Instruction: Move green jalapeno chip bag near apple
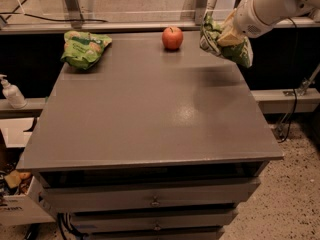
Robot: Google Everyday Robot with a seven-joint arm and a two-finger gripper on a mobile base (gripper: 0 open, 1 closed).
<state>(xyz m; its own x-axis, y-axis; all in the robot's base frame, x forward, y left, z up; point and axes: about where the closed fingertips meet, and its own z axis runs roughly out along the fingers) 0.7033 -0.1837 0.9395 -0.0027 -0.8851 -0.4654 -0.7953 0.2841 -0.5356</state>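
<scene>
The robot's gripper needs to set the green jalapeno chip bag down close beside the red apple [205, 48], away from the lighter green bag.
The green jalapeno chip bag [215, 41] is dark green and crinkly, and hangs in the air above the table's far right corner. My gripper [227, 34] comes in from the upper right and is shut on the bag's right side. The red apple [172, 38] sits on the table near the far edge, just left of the bag with a small gap between them.
A lighter green bag with chip pictures [84, 48] lies at the far left corner of the grey table [150, 114]. A rail runs behind the table's far edge. A white pump bottle [11, 92] stands on a ledge to the left. Drawers sit below the tabletop.
</scene>
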